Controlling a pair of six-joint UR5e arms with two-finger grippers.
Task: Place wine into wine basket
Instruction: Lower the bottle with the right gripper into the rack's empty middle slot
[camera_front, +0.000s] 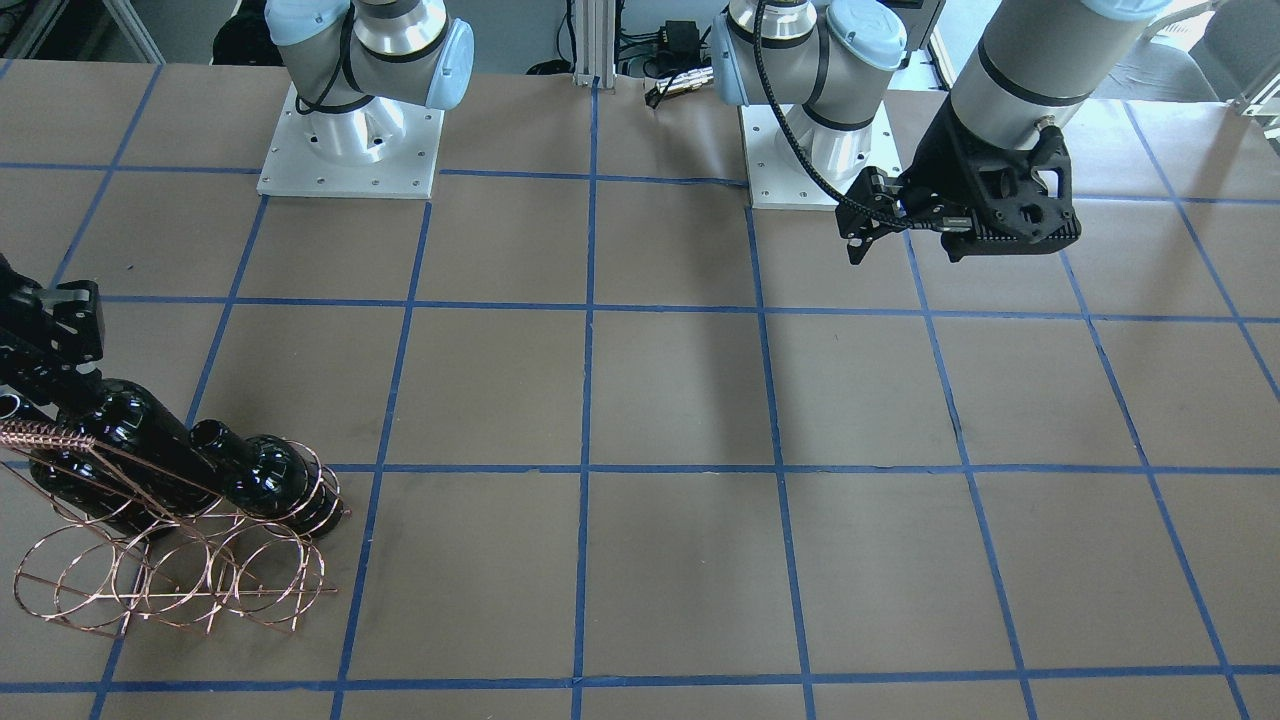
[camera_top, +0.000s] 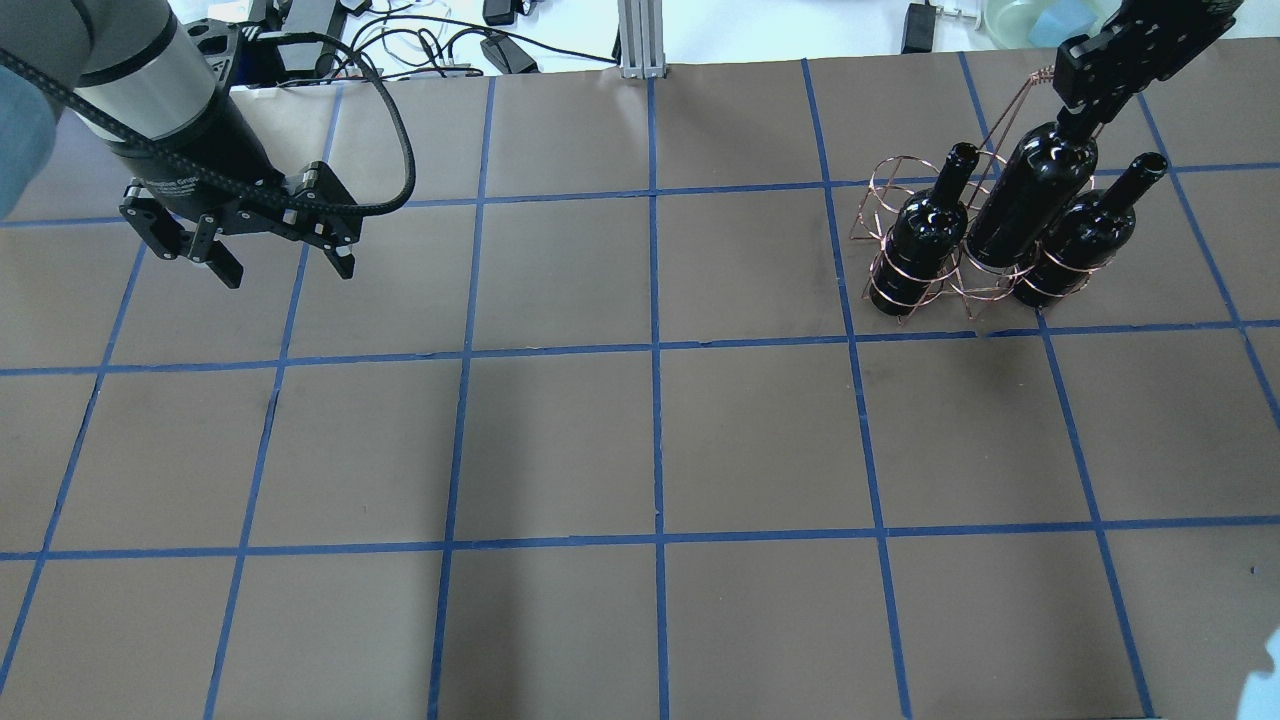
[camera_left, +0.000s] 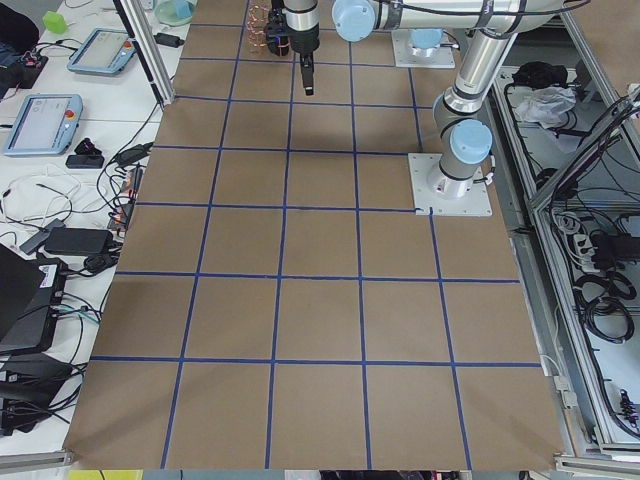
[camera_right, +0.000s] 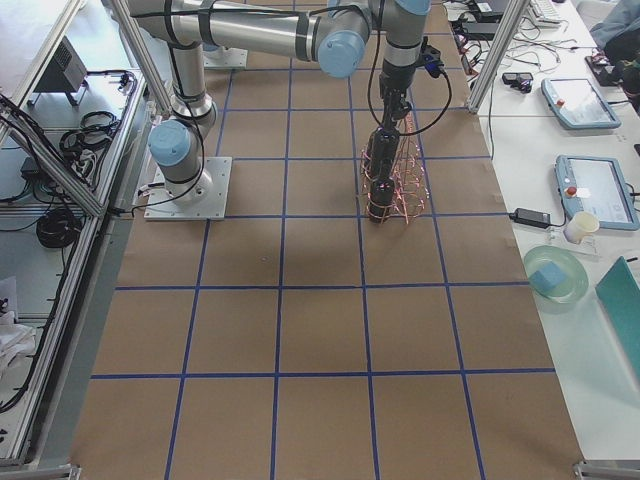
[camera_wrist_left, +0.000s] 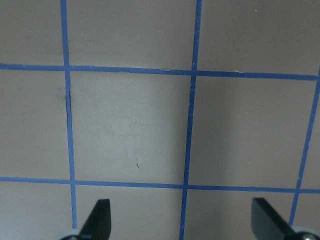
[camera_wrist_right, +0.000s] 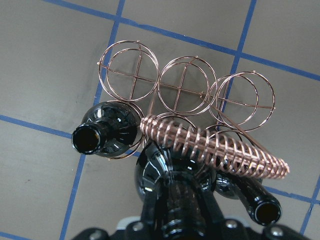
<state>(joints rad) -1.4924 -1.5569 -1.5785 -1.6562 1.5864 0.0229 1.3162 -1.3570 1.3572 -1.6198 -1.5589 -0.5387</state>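
My right gripper needs to let the black wine bottle go in the basket's middle hoop (camera_front: 206, 492) (camera_wrist_right: 171, 144), between the two other bottles.
My right gripper (camera_top: 1078, 122) is shut on the neck of a glossy black wine bottle (camera_top: 1030, 195) and holds it upright. The bottle's lower end is just above the middle hoop of the copper wire basket (camera_top: 900, 292). It does not rest on the bottom. Two look-alike bottles (camera_top: 925, 230) (camera_top: 1085, 235) stand in the hoops on either side. In the right wrist view the held bottle (camera_wrist_right: 170, 185) is under the coiled handle (camera_wrist_right: 215, 145), and the far row of hoops (camera_wrist_right: 182, 85) is empty. My left gripper (camera_top: 285, 268) is open and empty above the table, far from the basket.
The brown table (camera_top: 650, 440) has a blue tape grid. The arm bases (camera_front: 350, 150) (camera_front: 820, 160) stand at the robot's side. Cables and a post (camera_top: 640, 40) lie beyond the far edge. The basket stands near the far right corner.
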